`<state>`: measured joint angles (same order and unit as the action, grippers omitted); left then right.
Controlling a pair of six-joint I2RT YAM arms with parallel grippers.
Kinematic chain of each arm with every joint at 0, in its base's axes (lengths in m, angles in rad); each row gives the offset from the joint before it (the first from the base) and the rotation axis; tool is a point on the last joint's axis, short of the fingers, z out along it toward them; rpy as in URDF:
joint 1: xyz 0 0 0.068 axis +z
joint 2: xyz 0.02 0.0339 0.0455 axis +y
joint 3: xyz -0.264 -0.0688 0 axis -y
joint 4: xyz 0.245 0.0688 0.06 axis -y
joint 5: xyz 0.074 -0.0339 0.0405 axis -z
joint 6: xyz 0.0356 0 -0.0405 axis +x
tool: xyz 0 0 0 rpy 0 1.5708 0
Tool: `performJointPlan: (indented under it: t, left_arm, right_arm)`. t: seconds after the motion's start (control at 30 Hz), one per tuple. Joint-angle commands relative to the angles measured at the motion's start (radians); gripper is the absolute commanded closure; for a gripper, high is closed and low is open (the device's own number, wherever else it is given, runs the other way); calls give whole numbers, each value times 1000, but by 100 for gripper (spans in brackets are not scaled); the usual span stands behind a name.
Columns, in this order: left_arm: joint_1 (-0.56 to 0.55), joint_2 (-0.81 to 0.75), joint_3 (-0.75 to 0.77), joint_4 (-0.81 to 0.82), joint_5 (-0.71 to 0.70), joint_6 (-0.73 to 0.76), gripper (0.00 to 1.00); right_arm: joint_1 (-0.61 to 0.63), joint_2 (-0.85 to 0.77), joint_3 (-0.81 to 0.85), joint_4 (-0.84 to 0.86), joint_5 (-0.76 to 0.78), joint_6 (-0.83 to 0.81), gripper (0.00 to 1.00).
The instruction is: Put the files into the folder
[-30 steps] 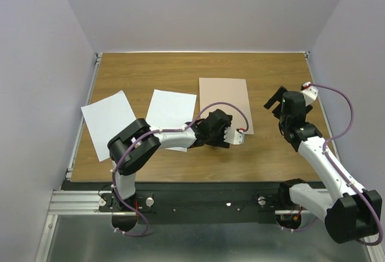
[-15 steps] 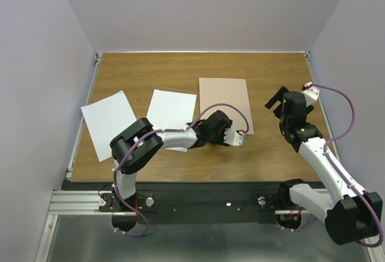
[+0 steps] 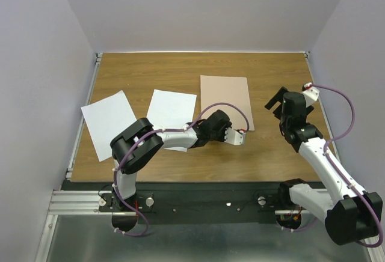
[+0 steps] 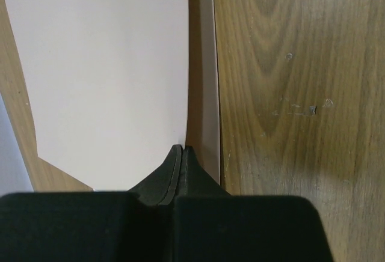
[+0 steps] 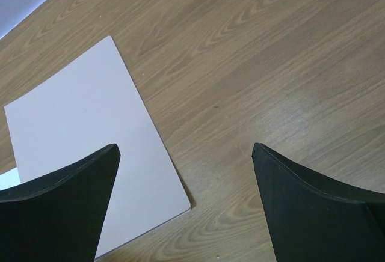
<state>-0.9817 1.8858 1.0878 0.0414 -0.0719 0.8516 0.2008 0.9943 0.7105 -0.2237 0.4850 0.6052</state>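
Observation:
My right gripper will next close on the top cover's side edge (image 3: 251,114) (image 5: 166,154), near the corner at my left gripper, to help open the tan folder.
The tan folder (image 3: 225,103) lies flat at mid-table. My left gripper (image 3: 239,133) is at its near right corner, shut on the edge of the top cover. In the left wrist view the fingertips (image 4: 180,149) meet right at the cover's edge, and the folder (image 4: 108,76) shows its lower leaf beside a thin shadow. Two white files lie left of it: one (image 3: 171,115) next to the folder and one (image 3: 108,124) near the left edge. My right gripper (image 3: 277,101) hovers open to the right of the folder (image 5: 90,154), holding nothing (image 5: 184,148).
The left arm's link lies across the near corner of the middle file. Grey walls enclose the wooden table (image 3: 277,154) on three sides. A metal rail (image 3: 180,202) with both arm bases runs along the near edge.
My left gripper has closed from open onto the folder's cover edge, and the folder has shifted slightly right. The right arm has stayed put.

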Motion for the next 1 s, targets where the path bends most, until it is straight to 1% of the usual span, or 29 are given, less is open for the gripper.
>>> performJointPlan:
  t: [0.0, 0.07, 0.27, 0.3, 0.5, 0.57, 0.63, 0.67, 0.7, 0.73, 0.77, 0.83, 0.87, 0.9, 0.97]
  left_arm:
    - [0, 1, 23, -18, 41, -42, 100]
    - [0, -8, 27, -14, 46, -78, 100]
    - [2, -59, 18, 51, 41, -175, 100]
    - [2, -63, 17, 57, 44, -195, 100]
    - [2, -86, 17, 72, 60, -243, 100]
    - [2, -90, 17, 72, 67, -250, 100]
    - [2, -88, 20, 72, 67, -253, 100]
    - [2, -86, 21, 72, 67, -269, 100]
    - [2, -85, 26, 72, 67, -269, 100]
    - [0, -82, 27, 71, 67, -269, 100]
    - [1, -80, 27, 72, 99, -273, 100]
    - [0, -85, 24, 69, 104, -264, 100]
    - [0, -86, 23, 69, 115, -264, 100]
    - [0, -85, 21, 68, 118, -266, 100]
    - [0, -83, 23, 64, 129, -267, 100]
  right_arm:
    - [-1, -32, -28, -11, -40, 18, 0]
    - [-1, -46, -40, -11, -62, 33, 0]
    - [-1, -75, -80, -11, -212, 139, 0]
    - [-1, -72, -82, -12, -253, 152, 0]
    - [-1, -26, -115, 18, -359, 251, 0]
    - [-3, -4, -134, 78, -391, 274, 0]
    - [-1, 47, -161, 171, -468, 294, 1]
    - [-3, 70, -167, 200, -479, 300, 2]
    - [-1, 114, -172, 214, -532, 317, 2]
    - [-1, 138, -181, 287, -545, 324, 2]
    - [0, 159, -184, 308, -554, 326, 3]
    - [0, 231, -178, 361, -565, 343, 4]
    - [-1, 257, -177, 388, -574, 347, 6]
    - [2, 279, -172, 414, -585, 353, 11]
    - [3, 340, -175, 498, -595, 358, 17]
